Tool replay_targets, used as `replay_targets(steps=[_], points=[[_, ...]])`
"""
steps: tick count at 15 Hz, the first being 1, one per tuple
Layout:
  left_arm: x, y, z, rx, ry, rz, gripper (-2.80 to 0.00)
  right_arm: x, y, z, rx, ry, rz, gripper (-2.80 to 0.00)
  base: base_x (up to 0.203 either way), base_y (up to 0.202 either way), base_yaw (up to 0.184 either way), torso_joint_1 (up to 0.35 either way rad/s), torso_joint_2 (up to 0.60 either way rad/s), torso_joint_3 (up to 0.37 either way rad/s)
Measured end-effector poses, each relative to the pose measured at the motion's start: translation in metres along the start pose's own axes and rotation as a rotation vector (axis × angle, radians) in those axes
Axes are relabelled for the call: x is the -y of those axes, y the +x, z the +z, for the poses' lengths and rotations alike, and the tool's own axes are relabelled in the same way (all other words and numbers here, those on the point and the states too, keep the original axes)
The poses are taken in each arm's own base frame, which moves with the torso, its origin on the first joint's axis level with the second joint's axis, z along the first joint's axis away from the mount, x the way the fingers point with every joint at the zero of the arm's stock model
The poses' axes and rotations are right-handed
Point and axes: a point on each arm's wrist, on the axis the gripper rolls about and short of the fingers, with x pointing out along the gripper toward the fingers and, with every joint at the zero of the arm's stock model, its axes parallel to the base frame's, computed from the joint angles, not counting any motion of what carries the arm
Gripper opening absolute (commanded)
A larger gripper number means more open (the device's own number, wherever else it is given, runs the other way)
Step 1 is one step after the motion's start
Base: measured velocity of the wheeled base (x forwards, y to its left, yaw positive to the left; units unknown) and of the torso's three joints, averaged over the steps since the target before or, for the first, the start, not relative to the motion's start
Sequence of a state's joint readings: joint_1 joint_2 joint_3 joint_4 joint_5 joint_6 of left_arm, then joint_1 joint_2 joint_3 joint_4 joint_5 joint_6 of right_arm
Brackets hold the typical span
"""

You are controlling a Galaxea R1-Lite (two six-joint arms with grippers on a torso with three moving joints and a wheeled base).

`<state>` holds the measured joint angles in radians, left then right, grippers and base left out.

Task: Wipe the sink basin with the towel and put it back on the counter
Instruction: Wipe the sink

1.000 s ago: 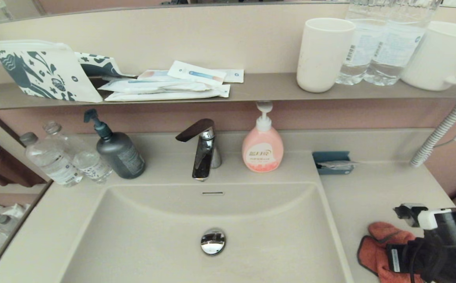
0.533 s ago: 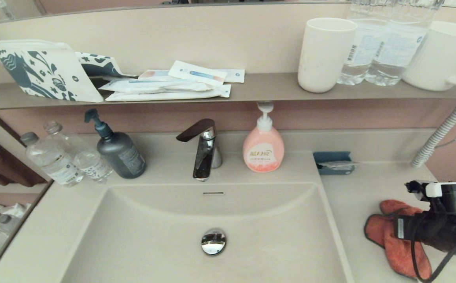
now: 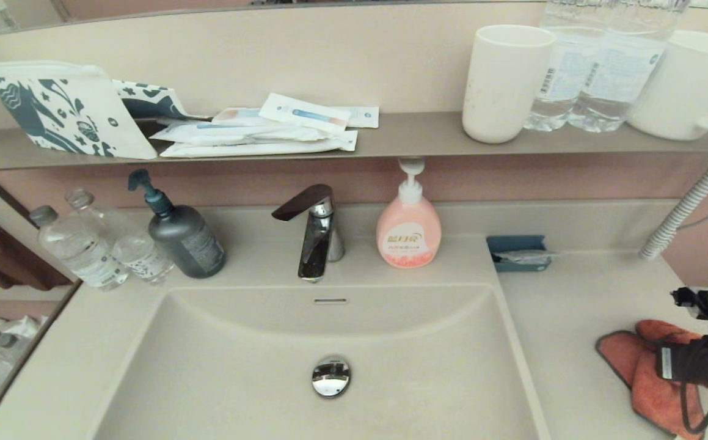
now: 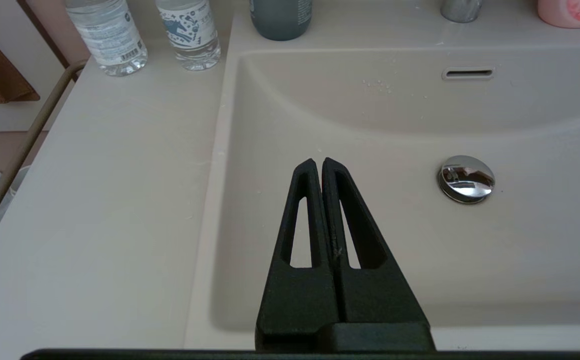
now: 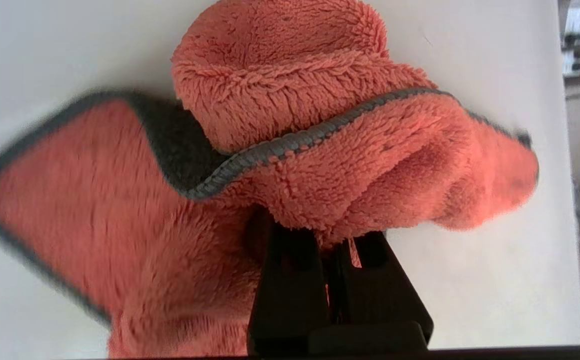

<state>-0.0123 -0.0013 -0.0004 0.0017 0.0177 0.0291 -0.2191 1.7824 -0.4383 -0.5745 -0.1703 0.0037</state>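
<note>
My right gripper will let go of the orange-coral towel on the counter (image 3: 617, 364) next to the sink basin, in front of the blue tray.
The orange-coral towel (image 3: 631, 366) with grey edging hangs bunched over the counter (image 3: 573, 305) to the right of the sink basin (image 3: 237, 379). My right gripper (image 3: 656, 366) is shut on a fold of the towel (image 5: 320, 150), and its fingertips (image 5: 290, 250) are buried in the pile. The beige basin holds only its chrome drain plug (image 3: 331, 376) and the slot overflow (image 3: 330, 300). My left gripper (image 4: 318, 162) is shut and empty. It hovers over the basin (image 4: 420, 250) near its left wall, out of the head view.
A faucet (image 3: 314, 232), pink soap pump (image 3: 408, 229), dark pump bottle (image 3: 182, 235) and two water bottles (image 3: 85, 250) stand behind the basin. A blue tray (image 3: 517, 252) sits at the back right. The shelf above carries cups (image 3: 503, 82) and packets.
My right gripper has carried the towel to the right along the counter, farther from the basin's rim. The basin and the left side look the same.
</note>
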Motion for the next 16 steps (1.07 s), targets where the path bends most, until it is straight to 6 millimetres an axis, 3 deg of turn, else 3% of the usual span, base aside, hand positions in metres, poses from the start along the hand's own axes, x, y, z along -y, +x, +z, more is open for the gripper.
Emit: replay_targets(steps=[5, 9, 12, 13, 16], points=[[0.0, 0.0, 0.0, 0.0, 0.0, 0.0, -2.8, -0.017, -0.029, 0.005, -0.051, -0.075, 0.078, -2.8, 0.0, 0.0, 0.0, 0.0, 0.0, 0.0], [0.0, 0.0, 0.0, 0.0, 0.0, 0.0, -2.8, -0.045, -0.056, 0.02, 0.062, -0.154, 0.131, -2.8, 0.0, 0.0, 0.0, 0.0, 0.0, 0.0], [0.0, 0.0, 0.0, 0.0, 0.0, 0.0, -2.8, -0.056, -0.066, 0.021, 0.098, -0.209, 0.136, -2.8, 0.0, 0.0, 0.0, 0.0, 0.0, 0.0], [0.0, 0.0, 0.0, 0.0, 0.0, 0.0, -2.8, -0.057, -0.067, 0.02, 0.099, -0.225, 0.139, 0.0, 0.0, 0.0, 0.0, 0.0, 0.0, 0.0], [0.0, 0.0, 0.0, 0.0, 0.0, 0.0, -2.8, -0.057, -0.067, 0.017, 0.099, -0.252, 0.14, 0.0, 0.0, 0.0, 0.0, 0.0, 0.0, 0.0]])
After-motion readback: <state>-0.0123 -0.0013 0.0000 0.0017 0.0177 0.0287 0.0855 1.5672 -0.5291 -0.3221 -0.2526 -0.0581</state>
